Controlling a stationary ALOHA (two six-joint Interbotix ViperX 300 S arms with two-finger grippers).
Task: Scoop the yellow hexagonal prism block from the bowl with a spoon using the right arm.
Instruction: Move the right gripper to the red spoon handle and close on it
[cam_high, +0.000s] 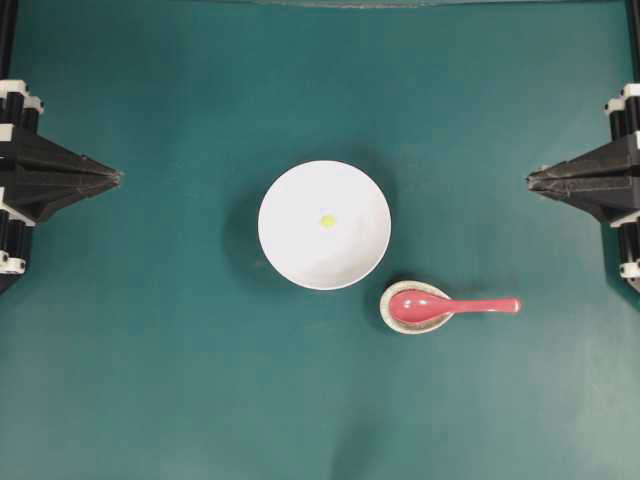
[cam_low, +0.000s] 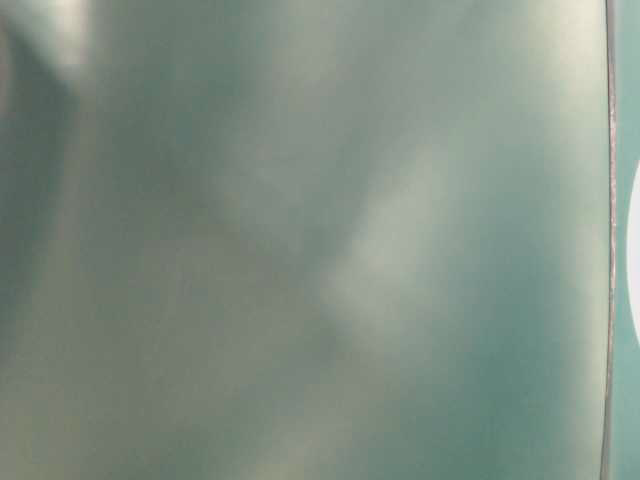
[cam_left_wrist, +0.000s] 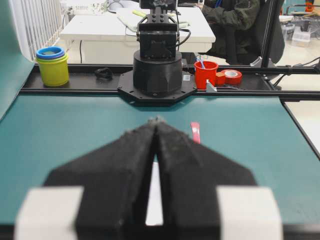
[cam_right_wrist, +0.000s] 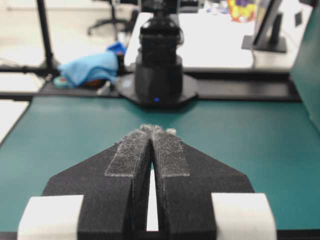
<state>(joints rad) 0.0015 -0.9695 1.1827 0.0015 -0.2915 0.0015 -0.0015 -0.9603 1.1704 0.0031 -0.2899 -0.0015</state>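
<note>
The robot's right gripper will next go to the pink-red spoon and close on the part of the spoon's handle (cam_high: 475, 305) near the scoop, just past the small speckled dish.
A large white bowl (cam_high: 324, 225) sits mid-table with the tiny yellow hexagonal block (cam_high: 327, 221) lying inside near its centre. The pink-red spoon (cam_high: 450, 306) lies below and right of the bowl, its scoop resting in a small speckled dish (cam_high: 414, 308), its handle pointing right. My right gripper (cam_high: 530, 180) is shut and empty at the right edge, well above and right of the spoon. My left gripper (cam_high: 117, 178) is shut and empty at the left edge. In the left wrist view the spoon's handle (cam_left_wrist: 195, 133) peeks past the shut fingers (cam_left_wrist: 175, 150). The right wrist view shows shut fingers (cam_right_wrist: 170, 150) over bare mat.
The green mat (cam_high: 180, 380) covers the table. The opposite arm's black base (cam_left_wrist: 157, 75) stands at the far end in the left wrist view, the other base (cam_right_wrist: 159, 80) in the right wrist view. The table-level view is a blur, with a white edge (cam_low: 634, 260) at right.
</note>
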